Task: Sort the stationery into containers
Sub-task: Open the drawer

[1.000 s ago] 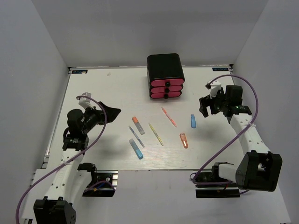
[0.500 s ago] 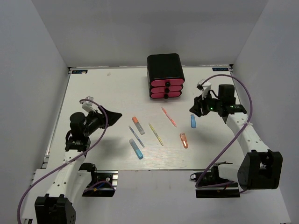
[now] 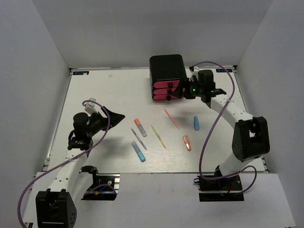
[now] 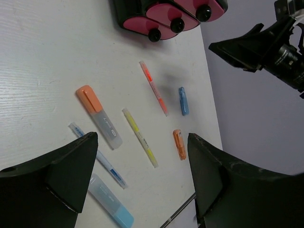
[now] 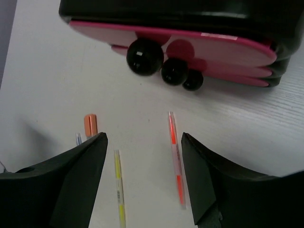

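The orange marker's orange cap meets its grey body at the orange marker's middle (image 3: 139, 126) (image 4: 97, 113), beside the blue-grey pen. Next, my left gripper closes there.
The containers are three pink drawers (image 3: 168, 90) with black knobs, stacked in a black cabinet (image 3: 167, 69) at the table's back. All three drawers (image 5: 175, 40) look shut. My right gripper (image 3: 177, 88) is open and empty at the drawer fronts, close to the knobs (image 5: 145, 56). The stationery lies loose mid-table: an orange marker (image 3: 140, 127), a blue-grey pen (image 3: 138, 139), a blue marker (image 3: 138, 151), a yellow pen (image 3: 158, 136), an orange pen (image 3: 172, 118), a short blue marker (image 3: 196, 123) and a short orange marker (image 3: 187, 142). My left gripper (image 3: 116, 115) is open and empty, left of them and above the table.
White walls close in the table on the left, back and right. The table's near edge (image 3: 156, 173) runs just in front of the stationery. The right arm (image 3: 228, 107) arcs over the table's right side, with its purple cable looping above.
My right gripper has swung from the table's right side, left and back, to the drawer fronts. The left gripper has shifted only slightly to the right.
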You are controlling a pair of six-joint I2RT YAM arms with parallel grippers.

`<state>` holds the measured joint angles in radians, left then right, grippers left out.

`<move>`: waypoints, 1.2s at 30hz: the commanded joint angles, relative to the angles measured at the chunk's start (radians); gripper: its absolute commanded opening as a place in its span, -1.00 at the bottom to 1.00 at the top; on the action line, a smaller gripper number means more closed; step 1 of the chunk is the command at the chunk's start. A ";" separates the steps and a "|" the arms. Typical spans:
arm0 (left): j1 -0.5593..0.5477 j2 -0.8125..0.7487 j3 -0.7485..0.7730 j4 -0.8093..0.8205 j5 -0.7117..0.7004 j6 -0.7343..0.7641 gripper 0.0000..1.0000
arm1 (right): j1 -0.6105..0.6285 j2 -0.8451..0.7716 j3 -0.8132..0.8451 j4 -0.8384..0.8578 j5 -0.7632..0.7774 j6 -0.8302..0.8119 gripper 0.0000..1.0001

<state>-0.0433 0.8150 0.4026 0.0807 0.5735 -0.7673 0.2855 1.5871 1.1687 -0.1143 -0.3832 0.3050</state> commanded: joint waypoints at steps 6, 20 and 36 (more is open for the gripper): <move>-0.004 0.007 -0.025 0.040 -0.020 -0.026 0.71 | 0.035 0.163 0.197 0.076 0.124 0.207 0.36; -0.004 0.079 -0.015 0.096 -0.020 -0.035 0.71 | 0.070 0.252 0.272 0.076 0.210 0.261 -0.13; -0.093 0.378 0.157 0.051 -0.060 -0.024 0.61 | 0.080 0.034 -0.023 0.091 0.165 0.267 -0.37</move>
<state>-0.1089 1.1458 0.4854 0.1516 0.5312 -0.8112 0.3641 1.6653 1.1858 -0.0071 -0.2214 0.5690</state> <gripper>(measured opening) 0.807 0.405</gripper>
